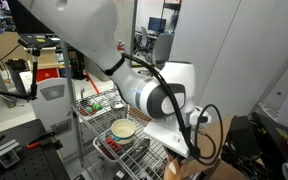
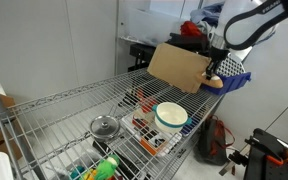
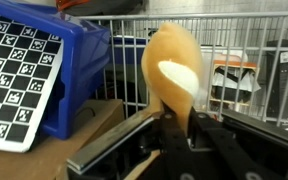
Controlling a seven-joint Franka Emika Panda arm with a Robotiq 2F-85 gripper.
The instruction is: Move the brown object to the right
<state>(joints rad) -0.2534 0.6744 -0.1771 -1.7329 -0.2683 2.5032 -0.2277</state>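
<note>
My gripper has the brown object. Next, I let go of it on the wire shelf point(image 1: 154, 149), in the spot between the cream bowl and the cardboard sheet.
The brown object point(image 3: 172, 72) is a rounded tan, bread-like lump, and my gripper point(image 3: 170, 128) is shut on it; its upper end sticks out between the black fingers in the wrist view. In an exterior view the brown object point(image 2: 214, 82) hangs in my gripper point(image 2: 213, 72) at the far right end of the wire shelf, just beside the cardboard sheet point(image 2: 177, 66) and over the blue bin point(image 2: 235, 72). In an exterior view the arm point(image 1: 154, 98) hides the gripper.
A cream bowl point(image 2: 170, 115) sits on the wire shelf point(image 2: 74, 105), also seen in an exterior view point(image 1: 123, 129). A small lidded pot point(image 2: 105, 126) and green items point(image 2: 101, 168) lie nearby. The blue bin point(image 3: 54, 70) carries a checker-marker board point(image 3: 14, 75).
</note>
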